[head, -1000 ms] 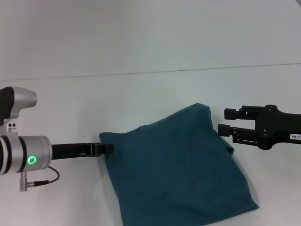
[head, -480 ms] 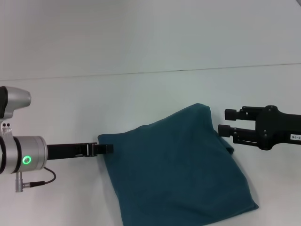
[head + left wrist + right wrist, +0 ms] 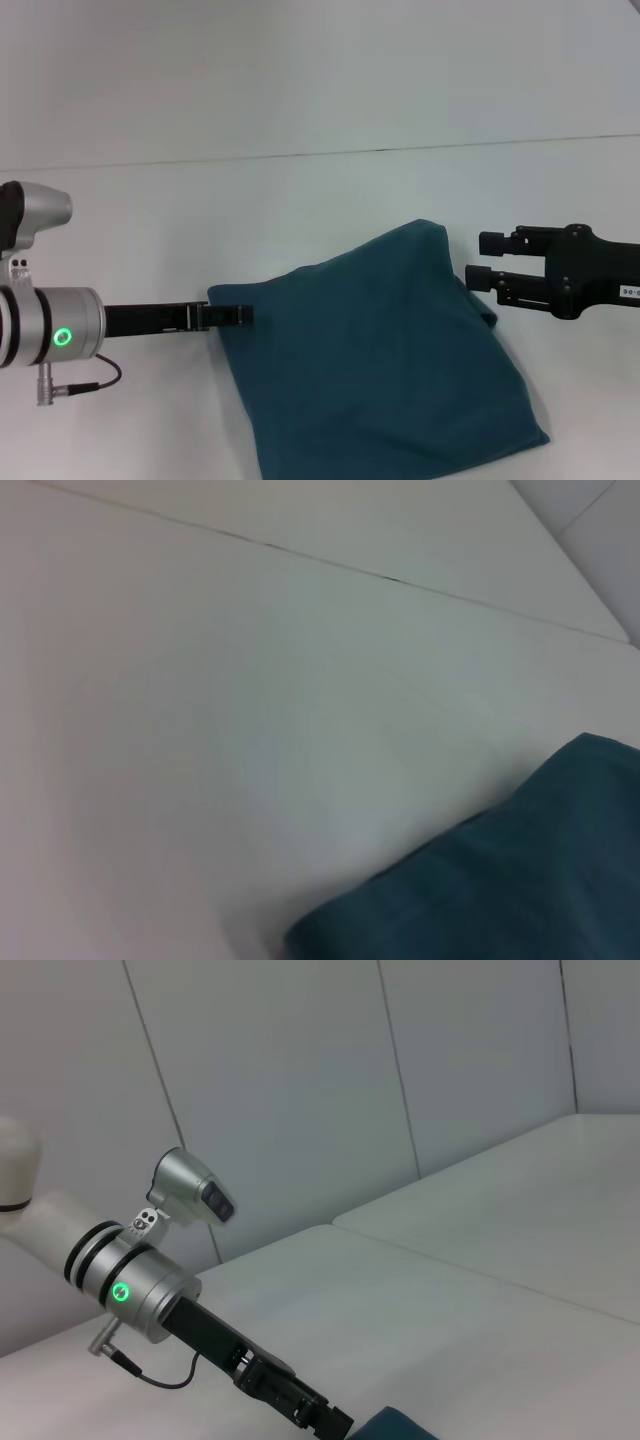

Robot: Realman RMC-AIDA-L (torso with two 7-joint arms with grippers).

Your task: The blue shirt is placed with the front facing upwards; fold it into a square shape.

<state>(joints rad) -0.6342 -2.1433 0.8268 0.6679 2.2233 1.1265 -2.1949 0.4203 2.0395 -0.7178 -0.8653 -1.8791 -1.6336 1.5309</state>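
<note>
My left gripper needs to open, pinch the shirt's edge (image 3: 223, 334) near its corner and pull the shirt straight, because the blue shirt's side below it slants.
The blue shirt (image 3: 380, 360) lies folded into a rough tilted square on the white table (image 3: 300, 200), plain teal side up. My left gripper (image 3: 245, 316) reaches in from the left, shut and thin, its tip resting over the shirt's left corner; whether it pinches cloth is hidden. That same left gripper (image 3: 335, 1422) shows in the right wrist view beside a sliver of the shirt (image 3: 395, 1426). My right gripper (image 3: 474, 258) hovers open just off the shirt's right upper edge, nothing between its fingers. The left wrist view shows only the shirt's edge (image 3: 500, 880) on bare table.
A thin seam (image 3: 400, 150) crosses the table behind the shirt. A pale panelled wall (image 3: 300, 1080) stands beyond the table. The left arm's silver wrist with a green light (image 3: 60, 338) sits at the left edge, a small cable hanging under it.
My left gripper has slid slightly right, so its tip now overlaps the shirt's left corner. The right gripper and the shirt have stayed in place.
</note>
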